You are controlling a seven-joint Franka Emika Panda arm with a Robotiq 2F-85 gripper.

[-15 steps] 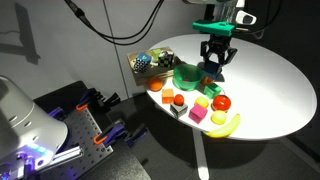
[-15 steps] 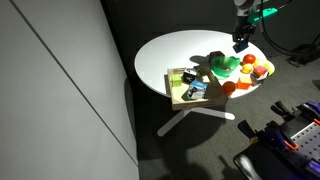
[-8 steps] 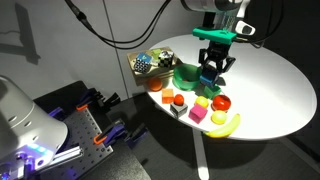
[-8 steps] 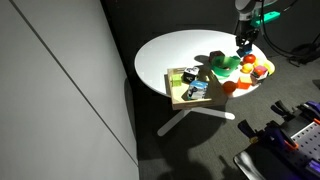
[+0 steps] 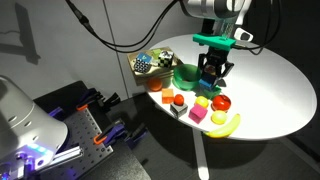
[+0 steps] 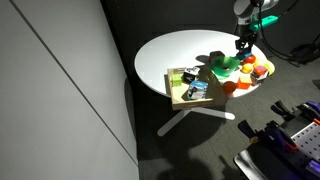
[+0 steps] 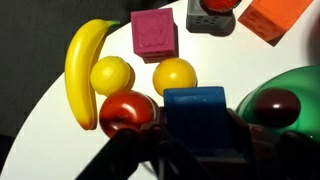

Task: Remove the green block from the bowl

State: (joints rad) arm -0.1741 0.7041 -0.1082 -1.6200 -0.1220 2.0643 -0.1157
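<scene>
Next, my gripper lets go of the blue block over the green block, and the blue block will drop onto the white table [image 5: 212, 90] [image 7: 185, 154] beyond it.
My gripper [image 7: 196, 150] is shut on the blue block [image 7: 195, 112], a blue cube held between the two dark fingers. The bowl [image 7: 292, 82], shiny bright green, lies at the right edge of the wrist view with a dark red round fruit [image 7: 276, 106] in it. The block is outside the bowl's rim, above the white table next to the fruits. In both exterior views the gripper [image 5: 211, 73] [image 6: 243, 48] hangs just beside the bowl [image 5: 186, 73] [image 6: 221, 66].
Close by are a banana [image 7: 80, 62], a lemon [image 7: 112, 75], an orange [image 7: 175, 76], a red tomato [image 7: 126, 115], a pink block [image 7: 153, 32] and an orange block [image 7: 276, 14]. A wooden tray [image 5: 150, 65] holds a checkered object. The table edge [image 5: 255, 135] is near.
My gripper, still holding the block, has moved down and slightly away from over the bowl toward the fruits.
</scene>
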